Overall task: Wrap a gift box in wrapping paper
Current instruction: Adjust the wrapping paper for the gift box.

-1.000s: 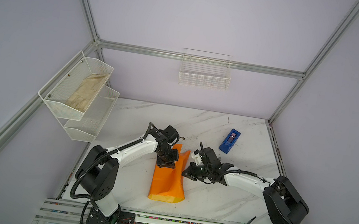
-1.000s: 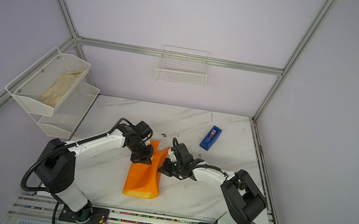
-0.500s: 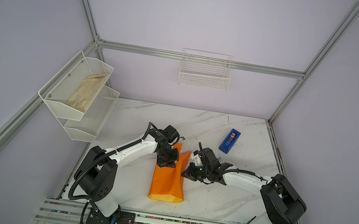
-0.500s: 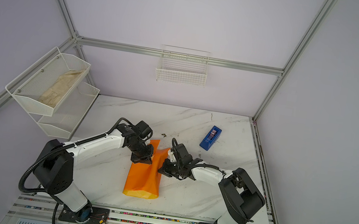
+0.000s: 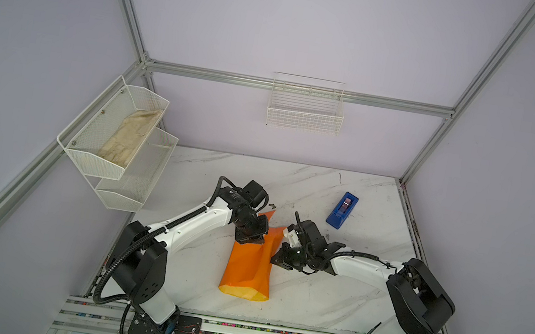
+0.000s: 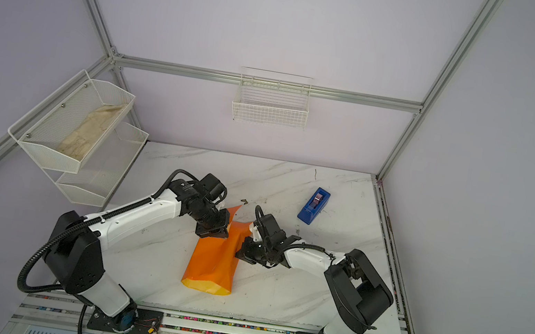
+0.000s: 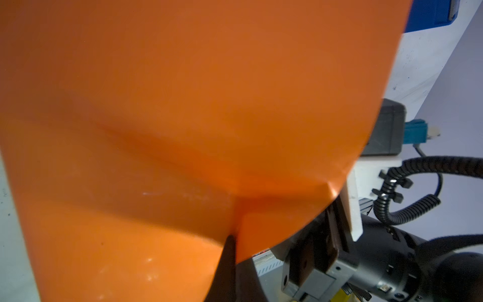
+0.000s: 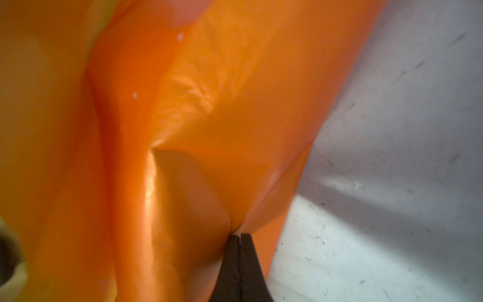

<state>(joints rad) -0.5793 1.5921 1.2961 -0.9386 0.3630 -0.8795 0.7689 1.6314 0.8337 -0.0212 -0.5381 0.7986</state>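
Note:
The wrapping paper's far end buckles up under the robot's pinching grippers, so next the left gripper opens, lets the paper settle flat and takes its top nearer me (image 5: 251,251).
The wrapping paper (image 5: 248,266) (image 6: 212,264) lies as a long, folded orange bundle in the middle of the marble table, its glossy side out. My left gripper (image 5: 249,239) (image 6: 210,233) is shut on the paper's upper face. In the left wrist view its dark tips (image 7: 231,240) pinch a fold of the sheet (image 7: 183,104). On the right edge, my right gripper (image 5: 275,258) (image 6: 239,255) is shut as well, and its tips (image 8: 240,236) clamp a crease of the paper (image 8: 209,130). The gift box is hidden.
A blue tape dispenser (image 5: 342,210) (image 6: 313,205) lies at the back right of the table (image 5: 310,302). A white mesh rack (image 5: 106,164) on the left wall holds a beige cloth (image 5: 130,139). A wire basket (image 5: 305,108) hangs on the back wall.

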